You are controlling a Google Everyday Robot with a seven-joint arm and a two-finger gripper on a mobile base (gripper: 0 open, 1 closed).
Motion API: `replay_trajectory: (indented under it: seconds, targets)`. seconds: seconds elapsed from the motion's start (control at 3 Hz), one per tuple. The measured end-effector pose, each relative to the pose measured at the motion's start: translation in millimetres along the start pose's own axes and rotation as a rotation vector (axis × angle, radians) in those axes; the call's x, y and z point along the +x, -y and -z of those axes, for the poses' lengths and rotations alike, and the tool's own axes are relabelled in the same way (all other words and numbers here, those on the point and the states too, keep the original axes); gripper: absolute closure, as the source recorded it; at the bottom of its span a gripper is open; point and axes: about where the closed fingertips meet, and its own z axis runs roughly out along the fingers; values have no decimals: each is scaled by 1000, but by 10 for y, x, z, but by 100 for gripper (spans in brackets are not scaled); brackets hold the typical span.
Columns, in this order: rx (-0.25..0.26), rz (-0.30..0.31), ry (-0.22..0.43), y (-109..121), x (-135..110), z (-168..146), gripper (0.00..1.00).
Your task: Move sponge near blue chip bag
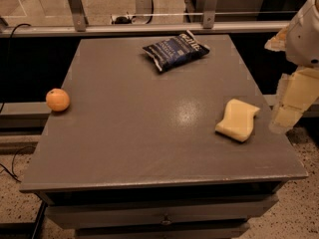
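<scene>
The sponge's far half point(242, 111), toward the metal railing, is the next spot that my gripper will go to, and it should close on the sponge there.
The sponge point(238, 119), a pale yellow foam block with wavy sides, lies flat on the grey table point(139, 133) near its right edge. The blue chip bag point(175, 50), dark navy foil with white lettering, lies at the far middle of the table, well apart from the sponge. My gripper point(286, 114) hangs at the right edge of the view, just right of the sponge and past the table's right edge, holding nothing. Its white arm reaches up to the top right corner.
A round orange fruit point(58, 99) sits at the table's left edge. A metal railing point(149, 28) with posts runs behind the table. A drawer front with a knob point(165, 220) shows below the table's front edge.
</scene>
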Motion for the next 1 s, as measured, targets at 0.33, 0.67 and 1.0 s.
replay_trajectory:
  seconds: [0.33,0.67,1.0]
  targets:
    - [0,0,0,0,0,0,0]
    - [-19,58,20,32,27,-128,0]
    - [-80,177,72,71,111,-460,0]
